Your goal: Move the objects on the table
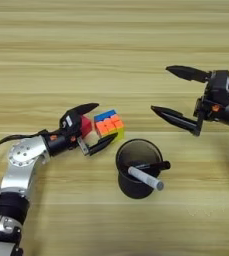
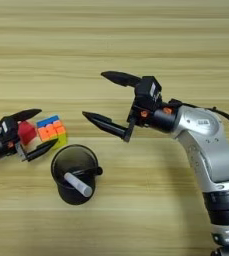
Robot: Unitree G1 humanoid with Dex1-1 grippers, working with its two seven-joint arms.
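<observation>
My left gripper has the red cube deep inside it, against the multicoloured puzzle cube, so it should grip the puzzle cube [image 1: 108, 124] and carry it clear.
My left gripper [image 1: 105, 121] is open, its two black fingers spread wide. The small red cube [image 1: 86, 126] sits deep between them, close to the palm. Touching that cube on its right is the multicoloured puzzle cube [image 1: 109, 124], which lies between the fingertips on the wooden table [image 1: 111, 45]. The pale grey pen [image 1: 146, 178] stands slanted inside a black cup [image 1: 130, 187] just right of and nearer than the cubes. My right gripper [image 2: 94, 95] is open and empty, pointing left, above the bare wood to the right of the puzzle cube and beyond the cup.
A black marker [image 1: 156, 164] lies across the cup's rim beside the pen. The cup stands close to the lower finger of my left gripper. Bare wood stretches across the far half of the table and along the near edge.
</observation>
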